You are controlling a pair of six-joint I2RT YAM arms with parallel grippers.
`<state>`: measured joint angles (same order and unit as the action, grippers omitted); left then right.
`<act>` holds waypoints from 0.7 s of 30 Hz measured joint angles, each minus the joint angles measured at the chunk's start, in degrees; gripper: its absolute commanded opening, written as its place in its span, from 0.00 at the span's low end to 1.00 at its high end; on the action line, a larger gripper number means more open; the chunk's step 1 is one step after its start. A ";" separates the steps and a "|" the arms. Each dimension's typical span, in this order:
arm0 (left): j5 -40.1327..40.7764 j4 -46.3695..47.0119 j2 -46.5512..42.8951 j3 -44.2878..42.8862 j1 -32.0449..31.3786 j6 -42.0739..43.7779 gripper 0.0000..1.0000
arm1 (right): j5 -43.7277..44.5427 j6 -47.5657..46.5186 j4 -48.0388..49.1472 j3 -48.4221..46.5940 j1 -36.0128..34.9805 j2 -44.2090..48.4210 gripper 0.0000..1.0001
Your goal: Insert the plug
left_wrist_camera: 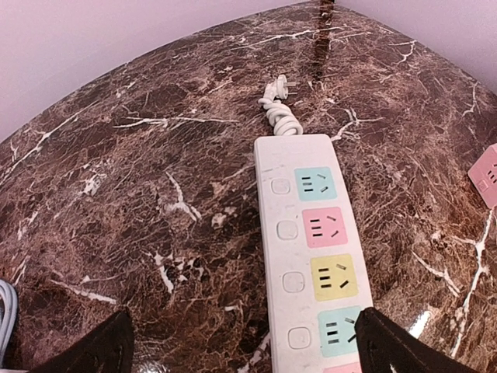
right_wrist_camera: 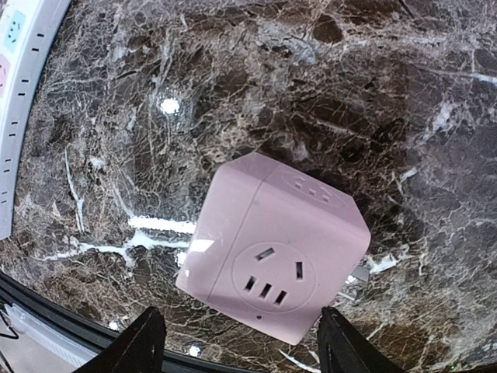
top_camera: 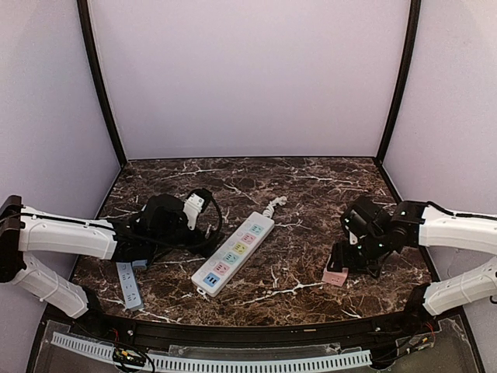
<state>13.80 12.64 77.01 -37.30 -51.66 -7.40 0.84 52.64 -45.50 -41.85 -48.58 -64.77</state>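
The pink cube plug sits crooked to my right gripper's fingers, so I need to turn the plug square with them and take it by its opposite sides [right_wrist_camera: 215,241].
A white power strip [top_camera: 233,254] with coloured sockets lies at the table's middle; it also shows in the left wrist view [left_wrist_camera: 307,249]. A pink cube plug [top_camera: 335,277] lies on the marble at the right, one socket face up, with a metal prong showing at its right side in the right wrist view [right_wrist_camera: 272,249]. My right gripper [right_wrist_camera: 245,346] is open and hovers over the cube [top_camera: 353,260], one finger on each side, not touching it. My left gripper [left_wrist_camera: 245,350] is open and empty beside the strip's left side [top_camera: 182,221]; its right finger [left_wrist_camera: 404,346] overlaps a teal socket.
A small grey-blue power strip [top_camera: 129,285] lies near the left arm's base. The white strip's coiled cord [left_wrist_camera: 279,109] trails toward the back. A black rail [top_camera: 248,334] runs along the near table edge. Purple walls enclose the table.
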 measured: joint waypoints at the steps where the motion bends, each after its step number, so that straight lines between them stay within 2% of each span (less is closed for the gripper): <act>1: -0.24 0.35 0.00 0.11 0.00 0.20 1.00 | 0.00 -0.07 0.31 0.04 -0.17 -0.28 0.64; 3: -0.85 1.01 0.00 0.31 0.00 0.57 1.00 | 0.00 -0.09 0.90 0.09 -0.48 -0.68 0.69; 6: -1.46 1.62 0.00 0.39 0.00 0.87 1.00 | -0.09 -0.33 1.40 0.13 -0.83 -1.53 0.83; 9: -2.08 2.08 0.00 0.42 0.00 1.05 1.00 | 0.09 -0.20 1.55 0.13 -1.11 -2.25 0.89; 16: -2.49 2.93 -0.07 1.55 0.00 1.22 1.00 | 1.86 0.39 1.57 0.13 -1.31 -2.19 0.90; 21: -2.73 3.63 -0.09 2.21 0.00 1.22 1.00 | 4.17 0.22 2.40 0.11 -1.31 -4.61 0.82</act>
<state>11.07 16.27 76.93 -35.09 -51.66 -6.17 5.02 52.86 -43.09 -41.74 -49.89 -69.38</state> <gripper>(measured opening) 0.996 0.862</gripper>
